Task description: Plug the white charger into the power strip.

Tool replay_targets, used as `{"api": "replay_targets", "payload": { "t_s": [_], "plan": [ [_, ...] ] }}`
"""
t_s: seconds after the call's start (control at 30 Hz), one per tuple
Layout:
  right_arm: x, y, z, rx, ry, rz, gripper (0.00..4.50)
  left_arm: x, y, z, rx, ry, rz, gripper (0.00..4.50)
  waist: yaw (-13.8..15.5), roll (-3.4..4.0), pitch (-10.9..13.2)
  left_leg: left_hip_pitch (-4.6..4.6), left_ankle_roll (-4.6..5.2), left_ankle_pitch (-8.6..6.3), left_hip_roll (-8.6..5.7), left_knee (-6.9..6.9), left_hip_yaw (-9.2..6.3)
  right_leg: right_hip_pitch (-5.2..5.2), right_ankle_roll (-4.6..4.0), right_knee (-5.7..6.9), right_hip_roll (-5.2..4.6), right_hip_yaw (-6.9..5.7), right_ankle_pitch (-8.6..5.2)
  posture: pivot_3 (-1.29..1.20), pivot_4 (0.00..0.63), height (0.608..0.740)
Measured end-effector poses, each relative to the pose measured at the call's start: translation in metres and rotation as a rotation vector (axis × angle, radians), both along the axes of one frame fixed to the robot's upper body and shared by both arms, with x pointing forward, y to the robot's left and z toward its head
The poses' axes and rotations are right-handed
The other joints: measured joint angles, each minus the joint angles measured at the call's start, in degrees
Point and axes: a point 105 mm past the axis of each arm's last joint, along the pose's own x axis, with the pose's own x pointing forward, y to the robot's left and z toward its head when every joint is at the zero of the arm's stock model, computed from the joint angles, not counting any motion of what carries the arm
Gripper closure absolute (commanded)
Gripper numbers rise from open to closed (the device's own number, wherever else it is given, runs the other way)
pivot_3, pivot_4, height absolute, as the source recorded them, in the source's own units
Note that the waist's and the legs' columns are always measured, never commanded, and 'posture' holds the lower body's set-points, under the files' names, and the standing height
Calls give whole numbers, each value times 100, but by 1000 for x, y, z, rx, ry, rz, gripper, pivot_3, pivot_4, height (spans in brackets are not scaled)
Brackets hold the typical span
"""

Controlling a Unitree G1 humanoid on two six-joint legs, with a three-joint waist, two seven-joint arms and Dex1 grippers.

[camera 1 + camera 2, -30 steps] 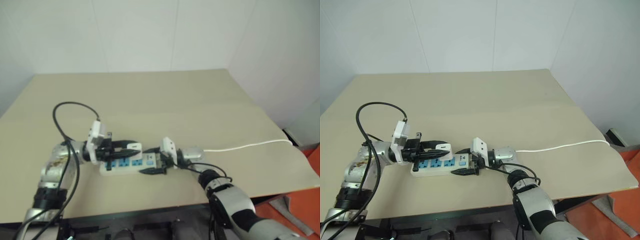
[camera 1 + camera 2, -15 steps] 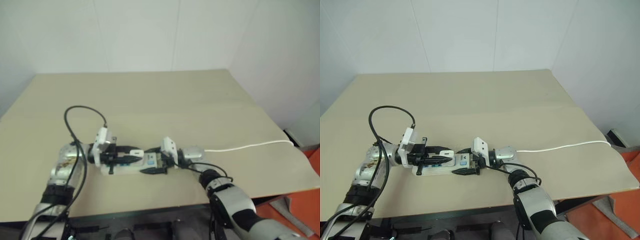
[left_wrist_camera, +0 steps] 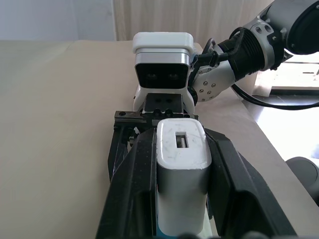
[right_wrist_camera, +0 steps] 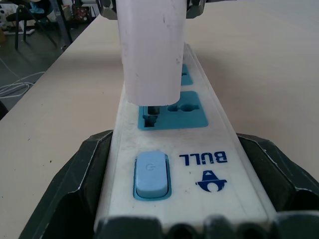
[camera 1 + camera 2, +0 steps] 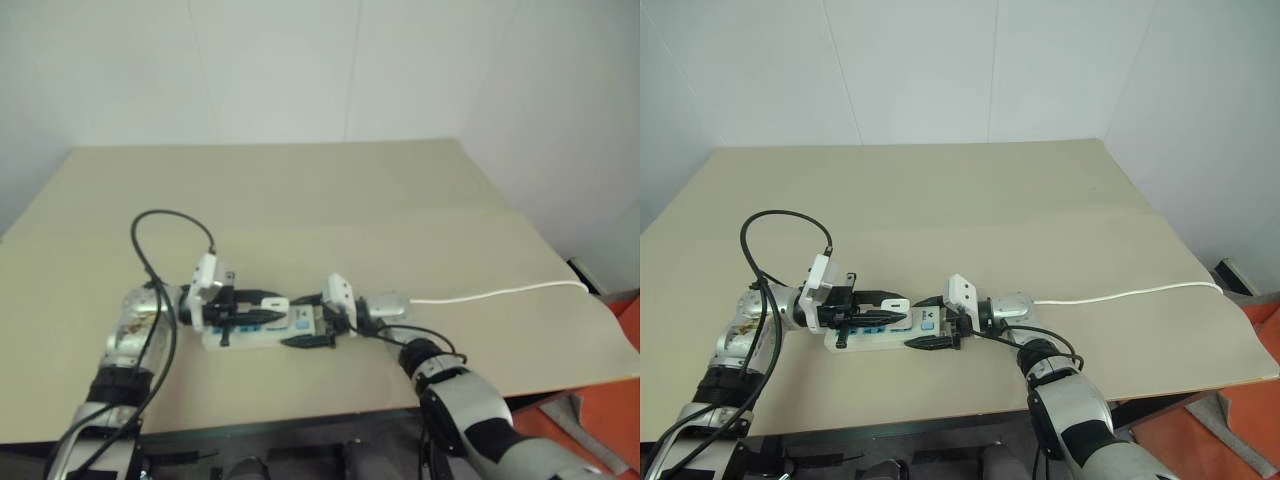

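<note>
The robot's left gripper needs to release the white charger in the power strip's socket (image 5: 279, 319) (image 3: 182, 230) closest to the switch.
The power strip (image 5: 872, 337) lies along the front of the table, white with blue sockets (image 4: 172, 115) and a blue switch (image 4: 151, 174). My right gripper (image 5: 923, 322) is shut on its switch end, one black finger (image 4: 75, 189) on each long side. My left gripper (image 5: 892, 308) points toward the right one and is shut on the white charger (image 3: 182, 164), black fingers (image 3: 132, 199) pressed to both its sides. The white charger (image 4: 149, 50) stands over the socket nearest the switch. Its prongs are still just above the slots, with a small gap under its body.
The strip's thin white cord (image 5: 1120, 293) runs right across the beige table (image 5: 990, 200) to its right edge. A black cable (image 5: 770, 215) loops above my left arm. The table's front edge lies just below the strip. Orange floor (image 5: 1260, 400) shows at right.
My left forearm and its cable loop have swung right, toward the strip. The gripper with the charger sits a little lower over the socket. My right gripper has kept still.
</note>
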Motion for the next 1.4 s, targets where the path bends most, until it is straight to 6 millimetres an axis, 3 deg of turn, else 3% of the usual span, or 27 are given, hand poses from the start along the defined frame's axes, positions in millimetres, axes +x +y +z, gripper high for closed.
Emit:
{"api": "replay_targets", "payload": {
  "t_s": [1.37,1.4],
  "plan": [
    [0,-3,0,-11,-3,6,1062,0,0,-20,8,19,27,3490,47,1,-1,5,0,0,0,-3,1,6,0,-7,0,1,0,0,150,740],
    [0,-3,0,-11,-2,7,1062,0,0,-20,9,21,28,3140,47,1,-1,5,0,0,0,-3,2,6,0,-8,0,2,0,0,150,740]
  ]
}}
